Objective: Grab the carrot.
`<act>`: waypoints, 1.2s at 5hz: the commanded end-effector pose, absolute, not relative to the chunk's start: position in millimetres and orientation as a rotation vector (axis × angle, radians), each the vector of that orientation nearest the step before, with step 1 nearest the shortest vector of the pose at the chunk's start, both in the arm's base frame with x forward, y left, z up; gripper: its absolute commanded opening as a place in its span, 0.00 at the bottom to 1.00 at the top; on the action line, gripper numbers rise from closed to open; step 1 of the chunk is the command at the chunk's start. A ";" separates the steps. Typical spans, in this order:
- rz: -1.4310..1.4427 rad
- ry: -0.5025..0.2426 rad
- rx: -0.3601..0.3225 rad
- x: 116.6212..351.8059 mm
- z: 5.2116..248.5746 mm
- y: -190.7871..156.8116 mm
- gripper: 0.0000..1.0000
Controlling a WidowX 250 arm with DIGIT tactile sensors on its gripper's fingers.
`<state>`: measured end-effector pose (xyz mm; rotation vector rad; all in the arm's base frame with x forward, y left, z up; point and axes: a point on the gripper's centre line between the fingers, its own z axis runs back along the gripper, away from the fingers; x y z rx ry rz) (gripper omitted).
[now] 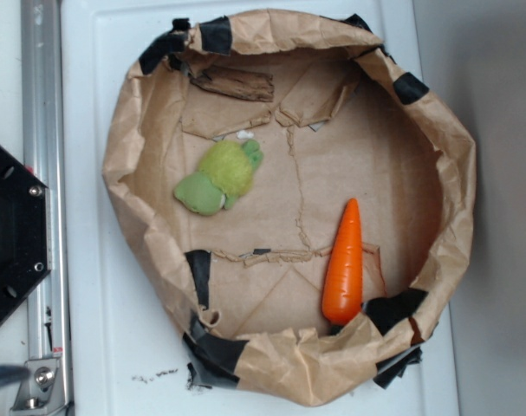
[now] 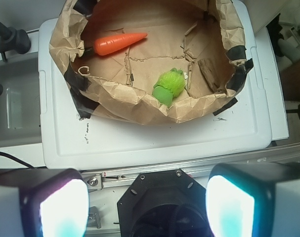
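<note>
Next, I close my gripper on the thick half (image 1: 342, 279) (image 2: 109, 45) of the orange carrot, between the carrot's middle and its wide end.
The carrot (image 1: 345, 264) is a glossy orange cone lying inside a brown paper basin, near its right wall, pointed tip toward the top of the exterior view. In the wrist view the carrot (image 2: 119, 43) lies at the far left of the basin, tip pointing right. My gripper (image 2: 147, 210) is open, its two pale pads wide apart at the bottom of the wrist view with nothing between them. It hangs over the black robot base, well short of the basin and far from the carrot. The gripper does not show in the exterior view.
The crumpled paper basin (image 1: 457, 173) with black tape patches sits on a white lid (image 1: 98, 260). Inside lie a fuzzy yellow-green plush toy (image 1: 221, 177) and a brown piece of bark (image 1: 235, 84). The black robot base (image 1: 11, 234) and a metal rail (image 1: 42, 104) stand left.
</note>
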<state>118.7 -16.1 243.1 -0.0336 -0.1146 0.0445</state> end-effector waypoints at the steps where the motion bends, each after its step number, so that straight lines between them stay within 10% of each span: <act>1: 0.045 -0.115 -0.034 118.7 243.1 -16.1 1.00; 4: -0.712 -0.399 -0.100 230.1 179.1 -14.5 1.00; 6: -0.769 -0.294 -0.044 279.8 107.1 -11.1 1.00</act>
